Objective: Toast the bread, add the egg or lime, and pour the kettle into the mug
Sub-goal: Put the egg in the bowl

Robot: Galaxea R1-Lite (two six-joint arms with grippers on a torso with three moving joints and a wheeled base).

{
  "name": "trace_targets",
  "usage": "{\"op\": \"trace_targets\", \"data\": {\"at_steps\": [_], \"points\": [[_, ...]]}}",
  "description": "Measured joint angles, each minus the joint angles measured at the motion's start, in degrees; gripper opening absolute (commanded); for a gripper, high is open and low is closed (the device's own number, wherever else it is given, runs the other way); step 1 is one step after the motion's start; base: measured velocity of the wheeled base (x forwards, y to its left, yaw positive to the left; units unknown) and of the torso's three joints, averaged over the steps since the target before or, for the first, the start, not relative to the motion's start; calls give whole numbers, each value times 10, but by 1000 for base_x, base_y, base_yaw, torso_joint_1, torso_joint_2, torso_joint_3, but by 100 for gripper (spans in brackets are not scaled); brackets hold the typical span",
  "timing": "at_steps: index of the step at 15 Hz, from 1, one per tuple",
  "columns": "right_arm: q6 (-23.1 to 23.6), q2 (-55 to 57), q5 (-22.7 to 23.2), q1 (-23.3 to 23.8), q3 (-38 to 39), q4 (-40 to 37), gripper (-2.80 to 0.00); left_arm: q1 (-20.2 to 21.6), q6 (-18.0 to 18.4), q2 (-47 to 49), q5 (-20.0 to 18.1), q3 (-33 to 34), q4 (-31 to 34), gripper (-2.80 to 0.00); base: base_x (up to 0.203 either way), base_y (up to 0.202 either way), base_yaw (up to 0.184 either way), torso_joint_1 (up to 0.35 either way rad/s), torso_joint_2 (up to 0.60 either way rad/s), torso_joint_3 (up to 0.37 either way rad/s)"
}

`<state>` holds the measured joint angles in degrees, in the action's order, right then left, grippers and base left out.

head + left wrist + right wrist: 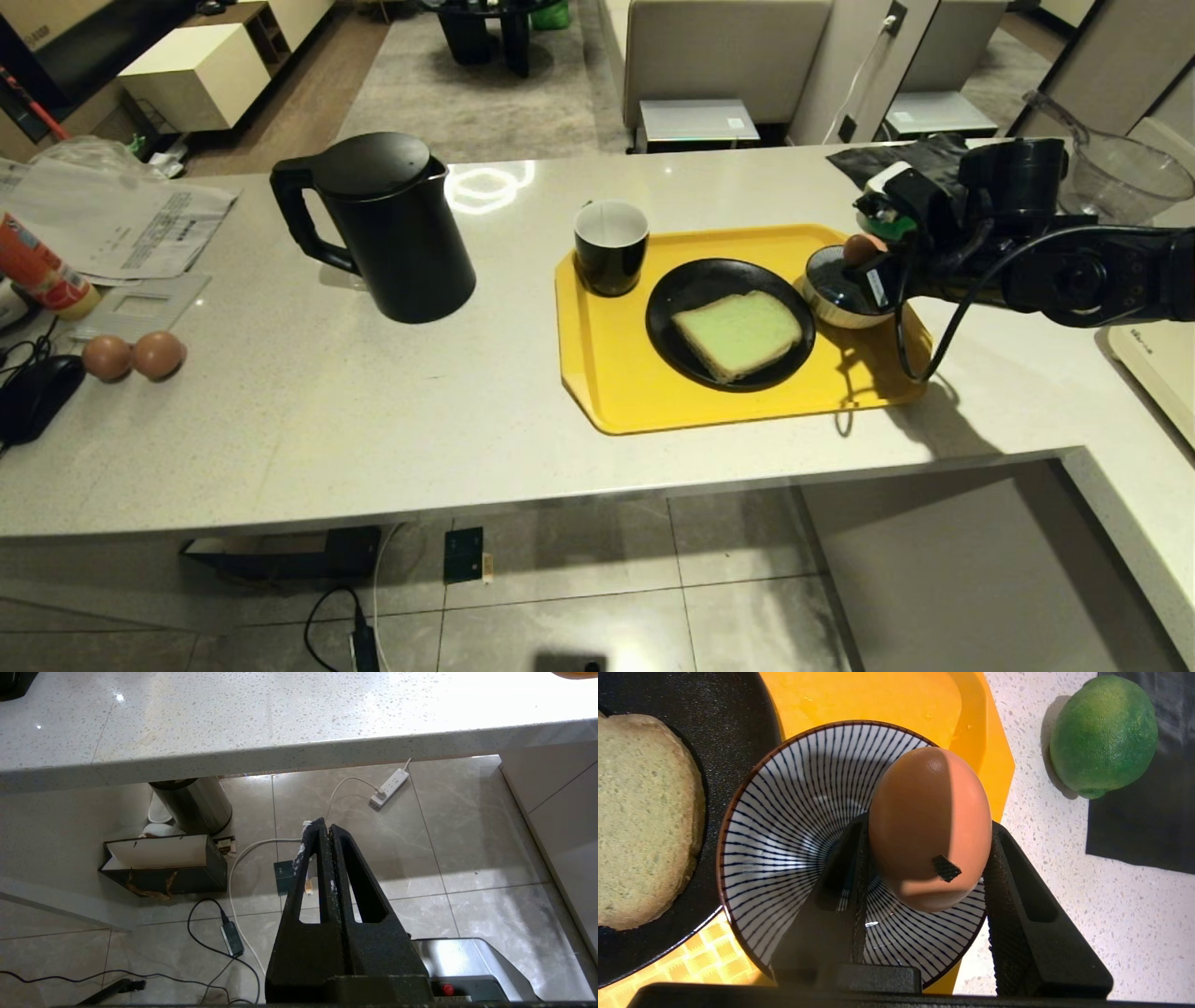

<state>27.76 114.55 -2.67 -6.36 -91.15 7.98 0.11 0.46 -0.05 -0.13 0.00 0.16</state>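
I will let go with my right gripper so the pinkish-orange egg rests at the bottom of the blue-and-white striped bowl (852, 293) (861, 857). The egg is held just above that bowl now.
My right gripper (927, 826) is shut on the pinkish-orange egg (930, 826), which carries a small dark mark, and holds it just above the blue-and-white striped bowl (794, 812) on the yellow tray's (607, 373) right side. The head view shows the egg (864, 248) over that bowl (836, 299). The greenish bread (738, 333) lies on a black plate (672, 308) mid-tray. The black mug (611, 247) stands at the tray's far left corner, and the black kettle (392, 229) stands on the counter to its left. The lime (1104, 735) rests on the counter beside the tray. My left gripper (324, 828) hangs shut below the counter edge.
Two brown eggs (107, 357) lie at the counter's left, near a black mouse (37, 397) and papers (121, 219). A glass jug (1125, 173) and a black cloth (896, 159) sit behind my right arm. A white board (1162, 364) lies at the right.
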Motion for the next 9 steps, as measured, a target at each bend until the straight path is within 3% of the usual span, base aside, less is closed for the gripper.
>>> {"op": "trace_targets", "data": {"at_steps": [9], "points": [[21, 1, 1, 6, 3, 0, -280, 0, -1, 0, 0, 0, 0, -280, 0, 0, 0, 0, 0, 0]]}}
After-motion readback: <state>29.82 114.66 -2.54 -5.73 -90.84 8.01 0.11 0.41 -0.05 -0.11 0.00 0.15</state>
